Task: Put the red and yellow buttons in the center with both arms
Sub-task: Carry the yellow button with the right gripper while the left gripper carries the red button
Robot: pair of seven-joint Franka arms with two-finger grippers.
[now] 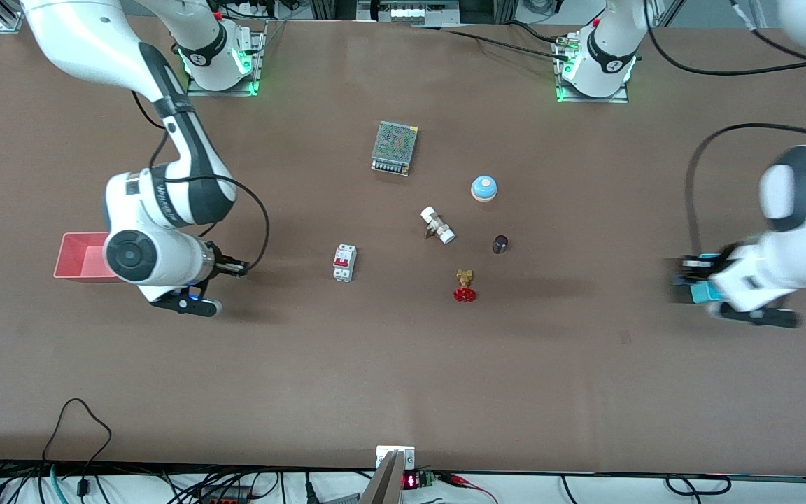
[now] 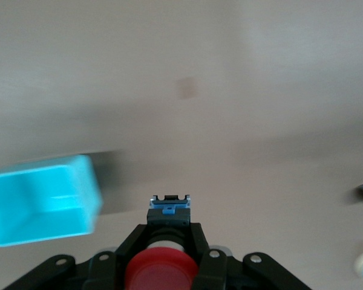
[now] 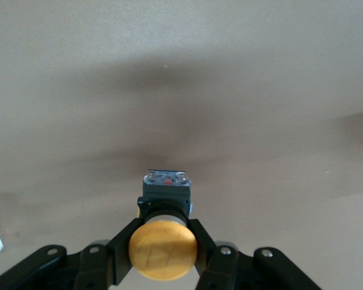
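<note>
My left gripper needs to release the red button on the bare table (image 1: 542, 253) (image 2: 297, 188) next to the small dark cylinder, toward the cyan bin. The red button is still high above the table beside that bin now.
My left gripper (image 2: 168, 234) is shut on the red button (image 2: 159, 270), gripping its black body below the red cap. In the front view it (image 1: 686, 270) is in the air at the left arm's end of the table, over the edge of a cyan bin (image 1: 698, 288). My right gripper (image 3: 163, 225) is shut on the yellow button (image 3: 163, 249), whose black body points at the brown tabletop (image 3: 181, 90). In the front view it (image 1: 236, 267) is over bare table beside a red bin (image 1: 80, 256). The table's center (image 1: 403, 329) is brown and flat.
Around the middle lie a metal power supply (image 1: 394, 148), a blue-domed bell (image 1: 484, 187), a white fitting (image 1: 438, 225), a small dark cylinder (image 1: 500, 243), a red handwheel valve (image 1: 464, 285) and a white circuit breaker (image 1: 344, 263). The cyan bin (image 2: 42, 199) also shows in the left wrist view.
</note>
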